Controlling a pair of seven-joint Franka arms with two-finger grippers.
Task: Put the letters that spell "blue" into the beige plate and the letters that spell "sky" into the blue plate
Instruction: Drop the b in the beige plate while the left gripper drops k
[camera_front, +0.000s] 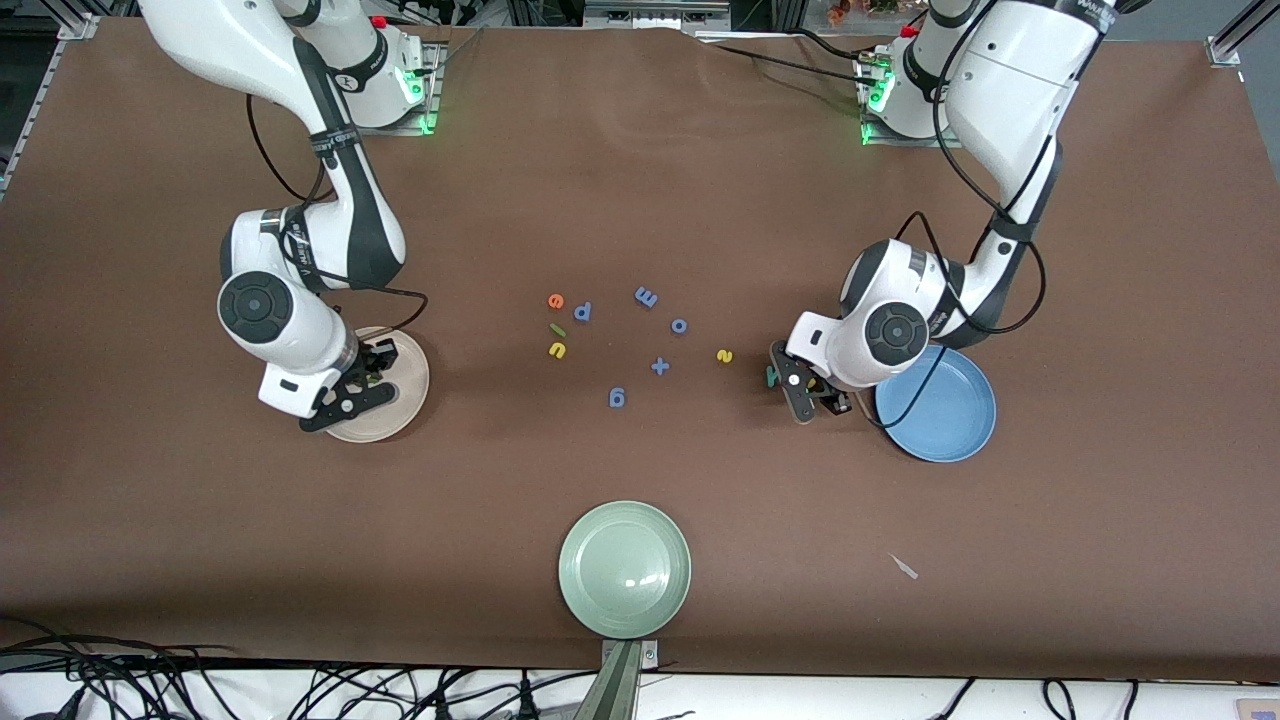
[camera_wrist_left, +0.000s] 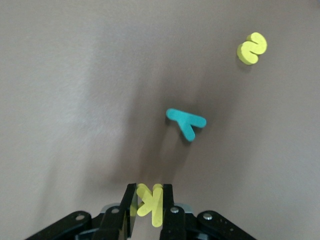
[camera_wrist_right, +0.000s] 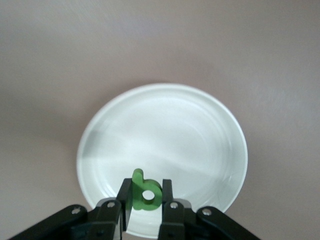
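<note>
The robot's left gripper should release the yellow k near the middle of the blue plate (camera_front: 930, 391). The k is now low over the bare table.
My right gripper (camera_front: 366, 377) hangs over the beige plate (camera_front: 402, 408), shut on the dark green b (camera_wrist_right: 145, 193); the plate (camera_wrist_right: 165, 135) fills the right wrist view under it. Beside the blue plate (camera_front: 945, 415), low over the bare table, my left gripper (camera_front: 803, 392) is shut on the yellow k (camera_wrist_left: 151, 199). The teal y (camera_wrist_left: 186, 122) and the yellow s (camera_wrist_left: 252, 48) lie on the table close by; the y (camera_front: 771, 376) is right next to that gripper and the s (camera_front: 725, 355) sits toward the middle. The orange e (camera_front: 556, 300), light green l (camera_front: 557, 329) and yellow u (camera_front: 557, 349) lie together mid-table.
Several all-blue letters are scattered mid-table, among them a p (camera_front: 582, 311), an m (camera_front: 646, 296) and an o (camera_front: 679, 325). A pale green plate (camera_front: 625, 568) sits nearest the front camera. A small scrap (camera_front: 904, 567) lies near it, toward the left arm's end.
</note>
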